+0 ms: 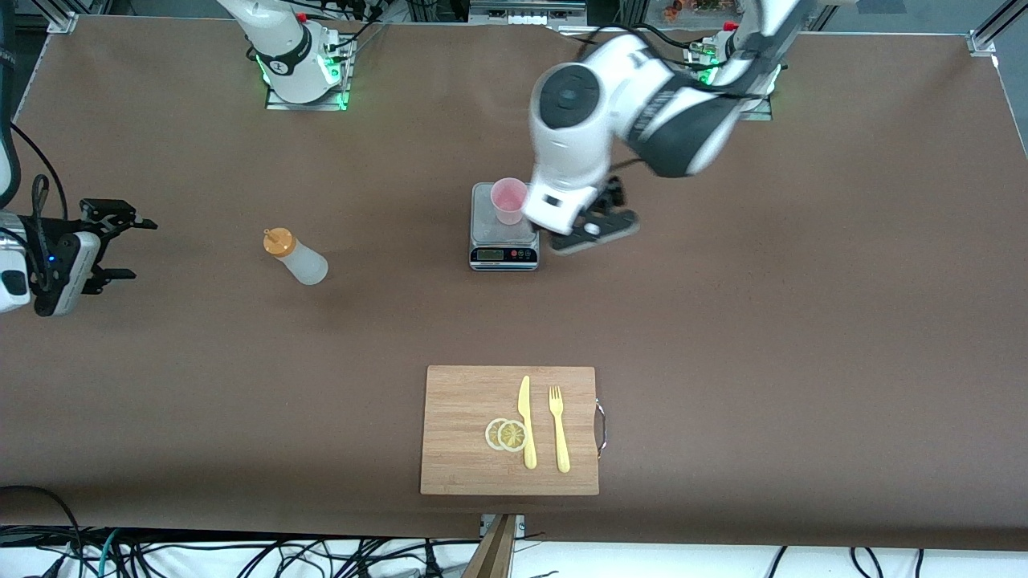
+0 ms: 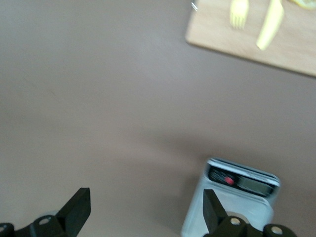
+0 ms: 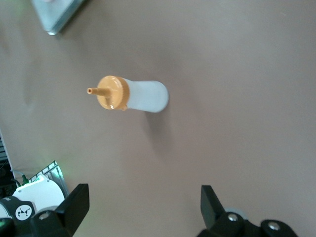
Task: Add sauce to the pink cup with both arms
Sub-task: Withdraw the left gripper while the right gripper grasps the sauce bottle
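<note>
I need to move my right gripper to the sauce bottle next and close it around its whitish body (image 1: 304, 263) (image 3: 146, 96), below the orange nozzle cap.
The pink cup (image 1: 508, 201) stands on the silver scale (image 1: 503, 238) in the middle of the table. My left gripper (image 1: 612, 197) is open and empty, high beside the scale toward the left arm's end; in the left wrist view the scale (image 2: 237, 197) shows far below, next to one finger, and the cup is out of view. The sauce bottle (image 1: 295, 257), whitish with an orange nozzle cap, stands on the table toward the right arm's end. My right gripper (image 1: 132, 247) is open and empty, apart from the bottle at that end. The right wrist view shows that gripper (image 3: 145, 207) and the bottle (image 3: 131, 95).
A wooden cutting board (image 1: 466, 425) lies near the front camera with a yellow knife (image 1: 526, 421), a yellow fork (image 1: 558, 429) and lemon slices (image 1: 506, 434) on it. The board's corner shows in the left wrist view (image 2: 296, 44). Brown table surface lies between bottle and scale.
</note>
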Controlling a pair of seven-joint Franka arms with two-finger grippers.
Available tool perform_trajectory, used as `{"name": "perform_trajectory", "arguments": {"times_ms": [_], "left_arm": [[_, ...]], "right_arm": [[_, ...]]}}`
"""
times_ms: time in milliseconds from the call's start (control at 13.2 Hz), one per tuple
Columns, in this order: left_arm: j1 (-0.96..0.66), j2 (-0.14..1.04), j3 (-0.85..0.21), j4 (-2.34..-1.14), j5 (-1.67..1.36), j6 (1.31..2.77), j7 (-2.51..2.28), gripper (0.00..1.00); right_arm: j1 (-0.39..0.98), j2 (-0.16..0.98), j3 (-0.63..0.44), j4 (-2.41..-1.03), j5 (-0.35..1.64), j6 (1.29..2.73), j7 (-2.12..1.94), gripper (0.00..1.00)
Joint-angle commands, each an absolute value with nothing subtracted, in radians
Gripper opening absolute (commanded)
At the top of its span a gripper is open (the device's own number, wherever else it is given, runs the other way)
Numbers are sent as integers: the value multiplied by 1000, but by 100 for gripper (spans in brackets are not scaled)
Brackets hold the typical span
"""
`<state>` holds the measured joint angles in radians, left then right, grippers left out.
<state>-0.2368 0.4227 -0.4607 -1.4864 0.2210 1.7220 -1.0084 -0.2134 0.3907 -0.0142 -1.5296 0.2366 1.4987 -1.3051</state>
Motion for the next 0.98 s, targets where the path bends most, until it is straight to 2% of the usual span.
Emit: {"name": "perform_trajectory", "arguments": {"times_ms": [0,302,604,906], "left_arm": [[-51,370,-471,-1516,199,1709,-798,100],[185,370,-466,-1502,207,1756,-566,100],[381,368,-469,-1500,195,1822,-375,100],[471,327,-472,-1505,192,1822,-276,100]], "right_arm": [[-238,390,-8,-1580,314,1499,-1437,100],[-262,431,-8,-1615,393,1502,-1621,100],[-291,439,-8,-1718,468,1566,-1776,100],[-345,463,-9,-1802,595,1572,-1978,100]]}}
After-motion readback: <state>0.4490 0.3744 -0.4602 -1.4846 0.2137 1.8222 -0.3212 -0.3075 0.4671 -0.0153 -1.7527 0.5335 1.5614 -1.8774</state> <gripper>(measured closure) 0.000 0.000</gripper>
